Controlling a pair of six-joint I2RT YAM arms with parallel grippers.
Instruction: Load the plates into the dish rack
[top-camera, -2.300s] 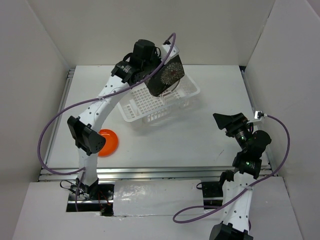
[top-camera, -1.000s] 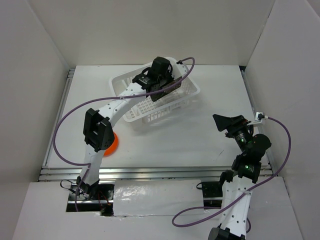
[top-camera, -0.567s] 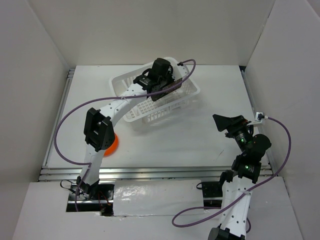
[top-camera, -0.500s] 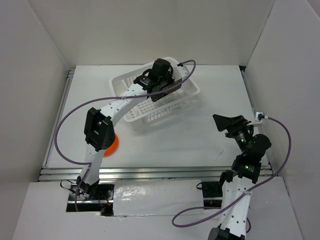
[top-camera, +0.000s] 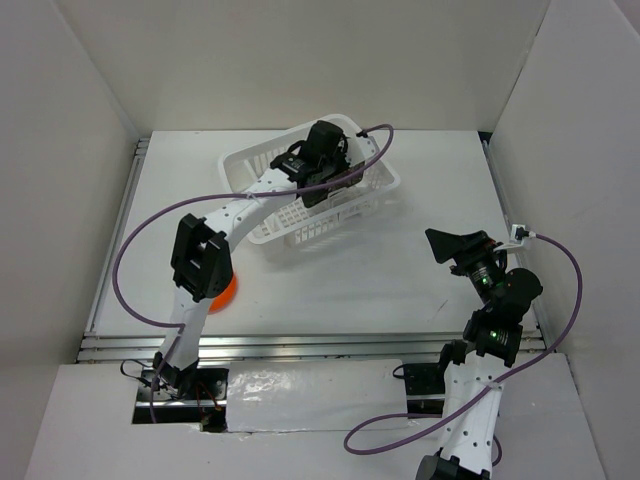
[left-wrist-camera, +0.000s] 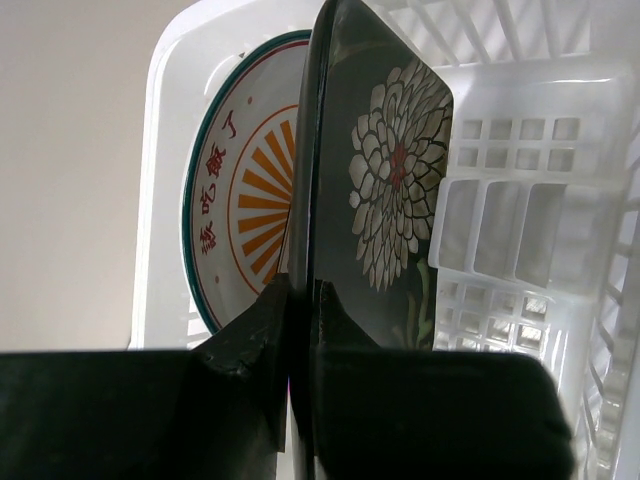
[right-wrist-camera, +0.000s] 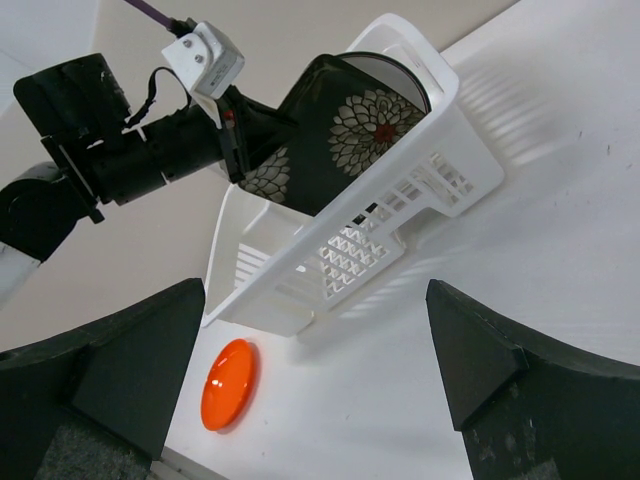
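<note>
My left gripper will let go of the dark square plate on edge between the white plate and the dish rack's divider (top-camera: 338, 180) (left-wrist-camera: 380, 210).
My left gripper (left-wrist-camera: 300, 290) is shut on the rim of the dark square plate with flower prints (left-wrist-camera: 390, 200) and holds it on edge inside the white dish rack (left-wrist-camera: 520, 220). The white plate with the orange sunburst (left-wrist-camera: 250, 210) stands just behind it at the rack's end wall. From above, the left gripper (top-camera: 322, 165) reaches down into the rack (top-camera: 290, 215). The small orange plate (right-wrist-camera: 229, 384) lies on the table left of the rack, half hidden by the left arm in the top view (top-camera: 227, 292). My right gripper (right-wrist-camera: 315, 300) is open and empty, well to the right.
The rack (right-wrist-camera: 400, 200) sits at an angle at the back middle of the white table. White walls close in the left, back and right sides. The left arm's purple cable (top-camera: 140, 250) loops over the left part of the table.
My left gripper has brought the dark plate down from above the rack into it, in front of the sunburst plate. Over the last second it has barely shifted. The right arm has stayed still.
</note>
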